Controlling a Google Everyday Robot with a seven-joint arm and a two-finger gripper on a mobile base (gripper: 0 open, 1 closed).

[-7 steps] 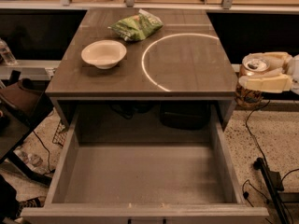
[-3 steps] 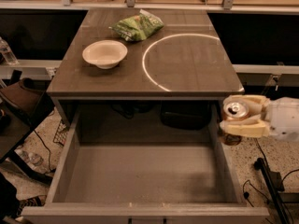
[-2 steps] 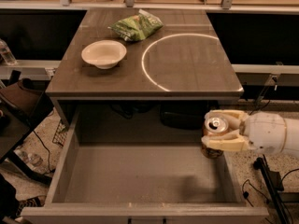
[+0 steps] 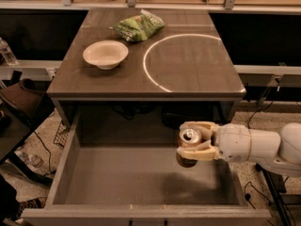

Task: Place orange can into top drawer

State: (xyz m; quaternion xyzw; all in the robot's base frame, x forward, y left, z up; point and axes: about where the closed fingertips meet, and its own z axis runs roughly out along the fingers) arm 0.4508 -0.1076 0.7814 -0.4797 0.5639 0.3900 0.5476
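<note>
Next, I release the orange can from my gripper on the drawer's grey bottom (image 4: 176, 161), between the middle of the drawer and its side near my arm. The can is still above the open drawer.
The orange can (image 4: 189, 144), orange-brown with a silver top and pull tab, stands upright in my gripper (image 4: 192, 139), which is shut on it with one pale finger behind and one in front. I hold the can above the right half of the open top drawer (image 4: 117, 182), over its bare grey floor and clear of it. My white arm (image 4: 263, 147) reaches in from the right across the drawer's right wall.
On the cabinet top (image 4: 188, 69) sit a white bowl (image 4: 105, 54) at the left and a green chip bag (image 4: 138, 26) at the back. A white circle (image 4: 188, 60) is marked on the right. Cables and a dark chair (image 4: 21, 102) lie left of the drawer.
My gripper has carried the can leftward and down from beside the cabinet's right edge to over the inside of the drawer.
</note>
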